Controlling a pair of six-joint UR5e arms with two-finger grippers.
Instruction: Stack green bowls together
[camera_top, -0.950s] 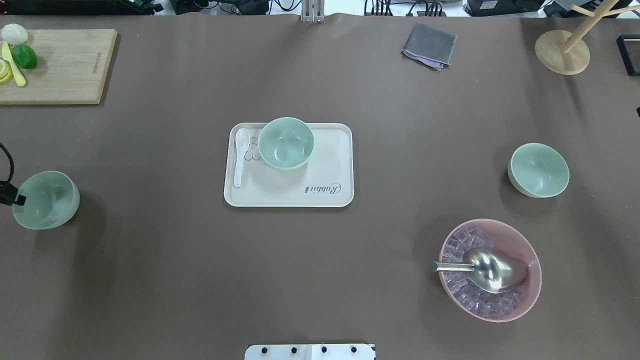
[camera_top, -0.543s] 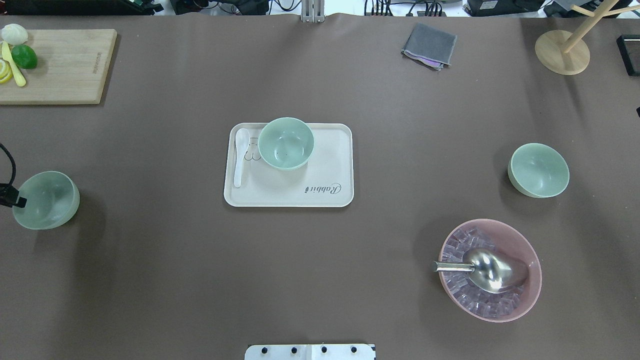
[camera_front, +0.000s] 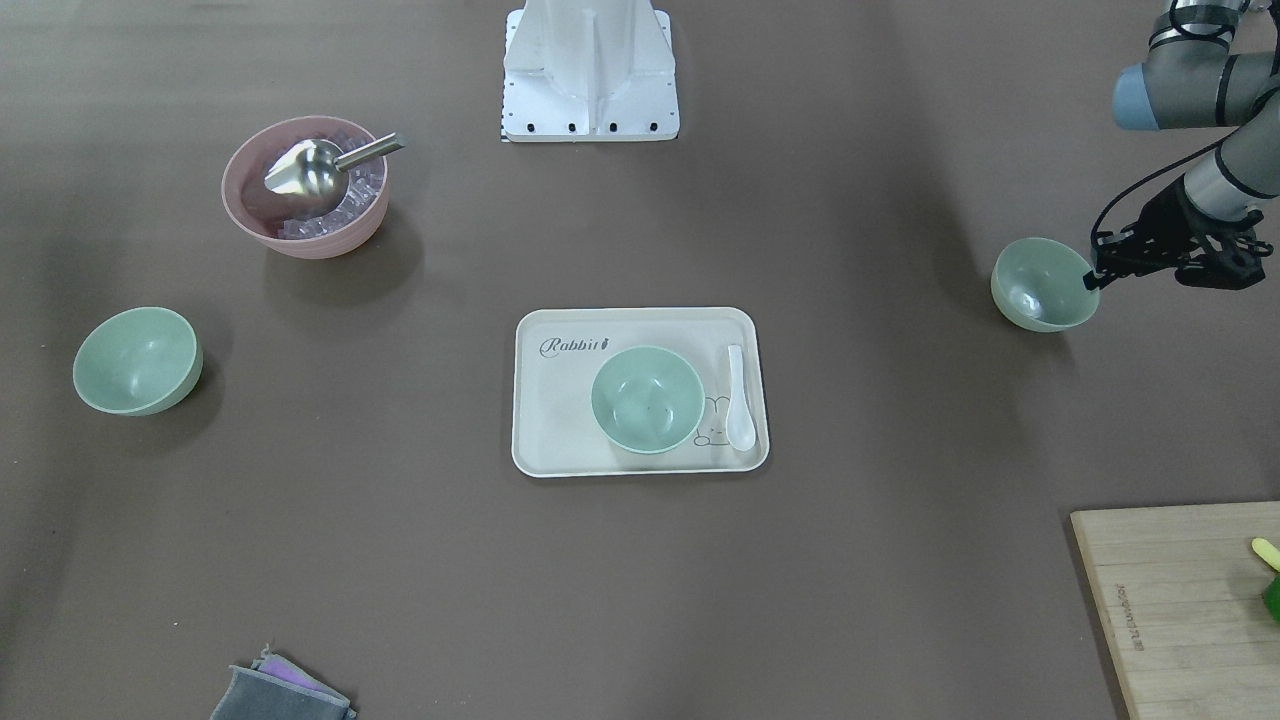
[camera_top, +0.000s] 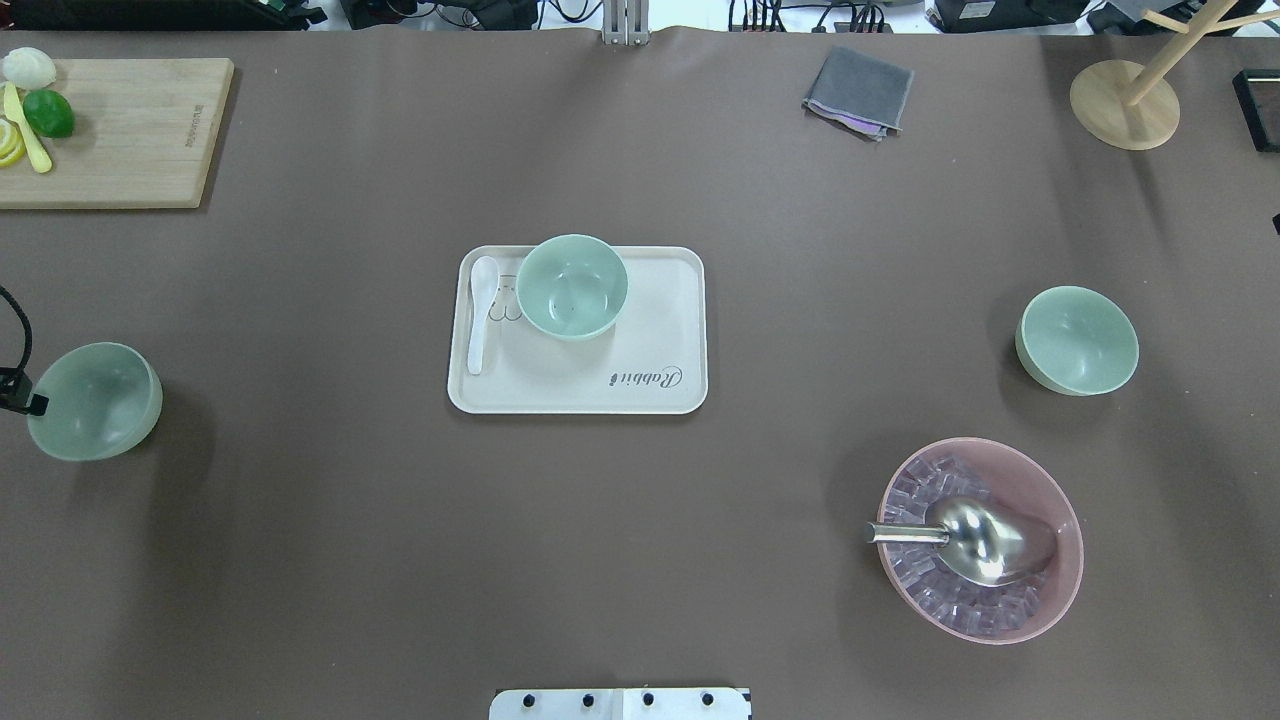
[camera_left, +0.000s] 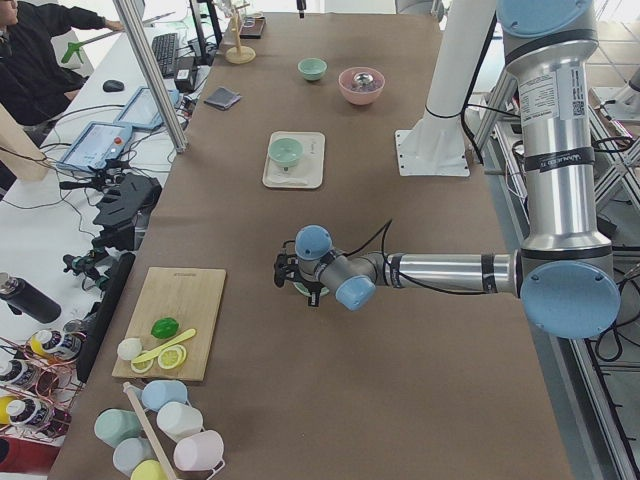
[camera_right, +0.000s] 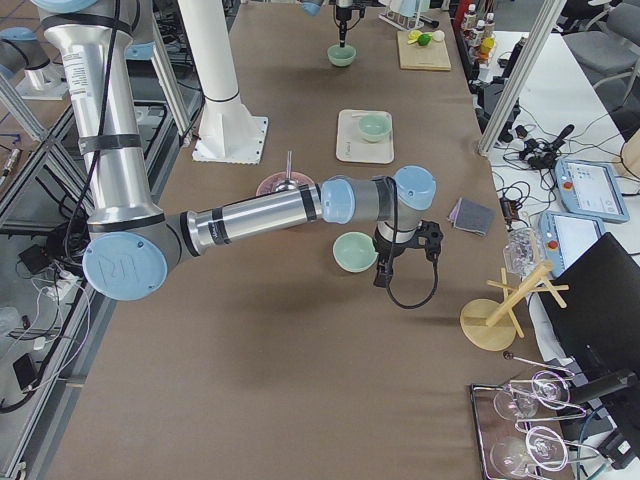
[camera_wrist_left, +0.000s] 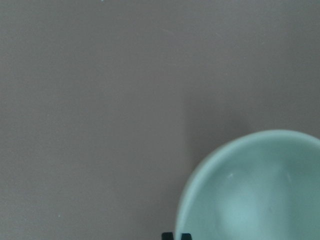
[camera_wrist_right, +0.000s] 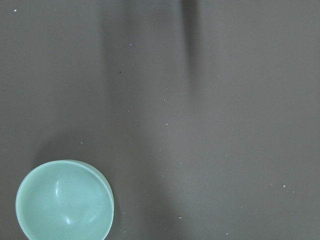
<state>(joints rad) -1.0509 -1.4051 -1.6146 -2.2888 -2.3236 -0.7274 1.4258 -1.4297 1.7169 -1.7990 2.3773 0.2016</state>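
Note:
I need to close my right gripper on the outer rim of the green bowl (camera_front: 77, 356) (camera_wrist_right: 113, 206) that stands alone, on the side farthest from the cream tray.
Three pale green bowls are in view. One (camera_top: 572, 286) stands on the cream tray (camera_top: 640, 385). One (camera_top: 1077, 340) stands alone on the right side of the table. The third (camera_top: 95, 400) is at the far left, tilted, and my left gripper (camera_top: 28, 403) is shut on its outer rim. The front view shows this grip too: gripper (camera_front: 1092, 278), bowl (camera_front: 1040, 285). In the left wrist view the fingertips (camera_wrist_left: 168, 236) straddle the rim (camera_wrist_left: 182, 210). My right arm's wrist (camera_right: 400, 238) hangs beside the right bowl (camera_right: 355, 252); I cannot tell whether that gripper is open or shut.
A pink bowl (camera_top: 1050, 600) with ice cubes and a metal scoop (camera_top: 985, 540) sits at front right. A white spoon (camera_top: 480, 310) lies on the tray. A cutting board (camera_top: 130, 130) with fruit, a grey cloth (camera_top: 860, 90) and a wooden stand (camera_top: 1125, 105) line the far edge.
The left bowl, held by my left gripper, has shifted slightly to the right. Everything else is unchanged.

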